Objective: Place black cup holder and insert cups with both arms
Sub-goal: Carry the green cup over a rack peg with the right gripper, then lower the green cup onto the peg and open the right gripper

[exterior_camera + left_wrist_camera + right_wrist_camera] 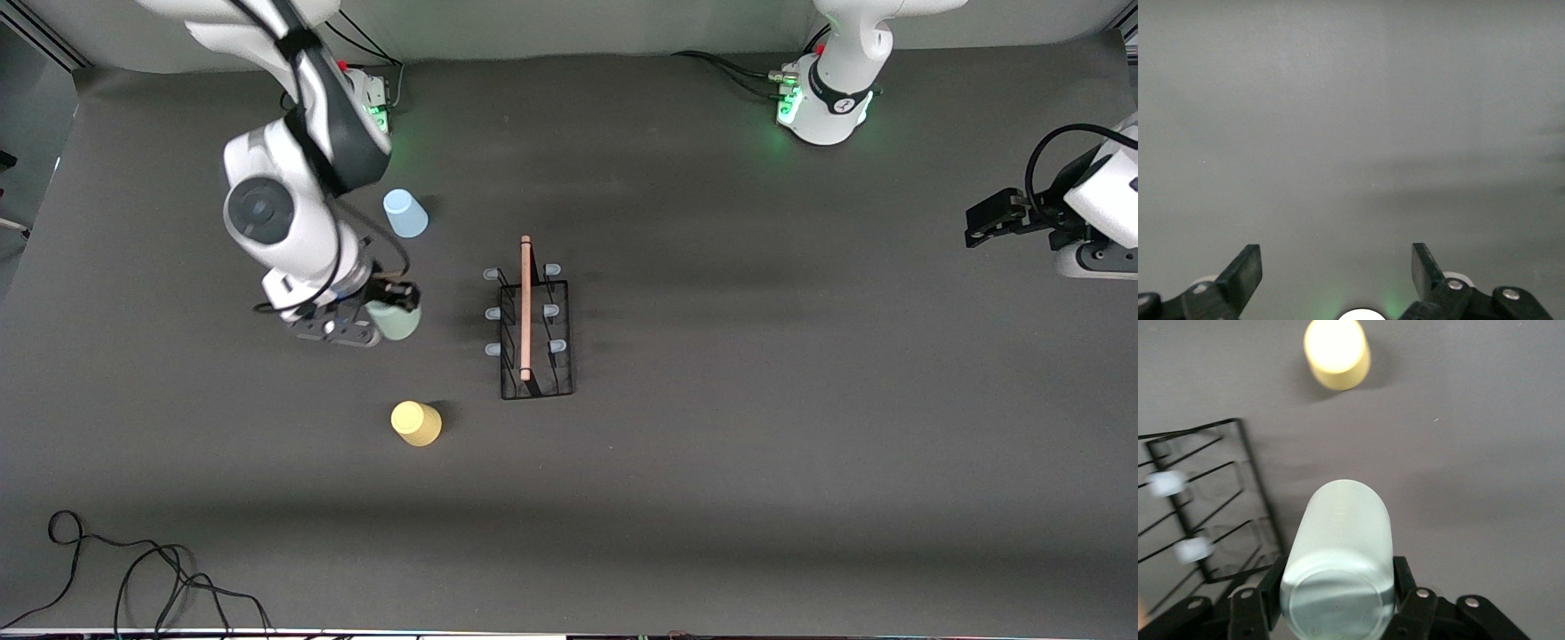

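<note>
I should use my right gripper to let go of the pale green cup on the black cup holder's peg (501,284) closest to the light blue cup.
The black cup holder (533,333) stands mid-table, its wooden rod (525,307) on top and pale-tipped pegs on both sides. My right gripper (396,307) is shut on the pale green cup (394,320), held beside the holder toward the right arm's end. In the right wrist view the green cup (1338,560) sits between the fingers, with the holder (1205,500) and the yellow cup (1336,353) in sight. The yellow cup (416,423) stands upside down nearer the front camera. The light blue cup (404,213) stands upside down farther from it. My left gripper (1337,270) is open and empty, waiting at the left arm's end.
Black cables (133,578) lie at the table's front corner toward the right arm's end. The left wrist view shows only bare grey surface (1351,133).
</note>
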`<state>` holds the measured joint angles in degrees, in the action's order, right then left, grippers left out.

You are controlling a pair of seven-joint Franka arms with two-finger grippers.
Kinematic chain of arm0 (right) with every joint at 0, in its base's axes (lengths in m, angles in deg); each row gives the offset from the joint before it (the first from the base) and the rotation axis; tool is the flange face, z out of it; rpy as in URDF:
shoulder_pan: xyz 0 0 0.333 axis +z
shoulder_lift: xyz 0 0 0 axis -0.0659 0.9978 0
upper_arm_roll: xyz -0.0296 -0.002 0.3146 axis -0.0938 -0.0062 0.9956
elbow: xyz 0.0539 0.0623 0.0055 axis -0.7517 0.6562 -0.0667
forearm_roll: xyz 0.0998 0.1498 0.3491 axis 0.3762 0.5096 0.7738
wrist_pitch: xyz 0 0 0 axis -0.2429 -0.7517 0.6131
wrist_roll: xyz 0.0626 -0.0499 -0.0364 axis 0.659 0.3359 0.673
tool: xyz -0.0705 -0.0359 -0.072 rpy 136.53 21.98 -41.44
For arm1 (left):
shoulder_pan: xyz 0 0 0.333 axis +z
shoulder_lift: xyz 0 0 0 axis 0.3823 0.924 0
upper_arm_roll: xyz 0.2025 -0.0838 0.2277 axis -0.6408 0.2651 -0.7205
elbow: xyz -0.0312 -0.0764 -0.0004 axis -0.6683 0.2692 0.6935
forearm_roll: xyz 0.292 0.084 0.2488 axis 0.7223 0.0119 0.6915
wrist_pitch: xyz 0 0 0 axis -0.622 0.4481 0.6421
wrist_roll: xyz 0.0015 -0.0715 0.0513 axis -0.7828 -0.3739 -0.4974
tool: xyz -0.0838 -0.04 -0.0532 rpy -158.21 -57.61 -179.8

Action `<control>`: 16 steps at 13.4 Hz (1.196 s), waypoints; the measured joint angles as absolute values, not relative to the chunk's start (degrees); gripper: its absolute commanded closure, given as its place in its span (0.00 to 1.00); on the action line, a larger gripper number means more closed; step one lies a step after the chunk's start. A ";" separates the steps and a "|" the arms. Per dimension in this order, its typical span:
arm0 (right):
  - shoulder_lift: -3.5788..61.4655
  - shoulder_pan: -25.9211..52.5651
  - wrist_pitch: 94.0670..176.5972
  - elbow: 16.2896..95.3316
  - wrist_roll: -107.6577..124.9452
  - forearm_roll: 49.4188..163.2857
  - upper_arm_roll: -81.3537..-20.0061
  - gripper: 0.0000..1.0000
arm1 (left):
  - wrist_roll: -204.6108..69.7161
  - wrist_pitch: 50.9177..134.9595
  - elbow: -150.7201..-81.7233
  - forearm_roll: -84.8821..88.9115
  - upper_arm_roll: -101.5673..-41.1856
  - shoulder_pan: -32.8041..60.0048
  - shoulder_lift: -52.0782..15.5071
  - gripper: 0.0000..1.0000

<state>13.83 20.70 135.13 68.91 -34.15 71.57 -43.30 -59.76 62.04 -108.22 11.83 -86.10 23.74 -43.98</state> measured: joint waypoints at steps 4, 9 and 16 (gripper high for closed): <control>15.12 27.90 136.15 68.41 -44.34 73.03 -43.20 1.00 | -59.74 61.96 -108.22 11.83 -86.04 23.73 -43.98 0.00; 19.04 34.48 139.71 68.39 -51.53 73.26 -43.21 1.00 | -59.73 61.91 -108.30 11.83 -85.83 23.68 -43.85 0.00; 20.85 34.82 139.98 66.42 -51.93 73.22 -44.70 0.00 | -59.72 61.89 -108.39 11.94 -85.74 23.66 -43.61 0.00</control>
<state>20.85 34.82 139.98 66.42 -51.93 73.22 -44.70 -59.72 61.89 -108.39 11.94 -85.74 23.66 -43.61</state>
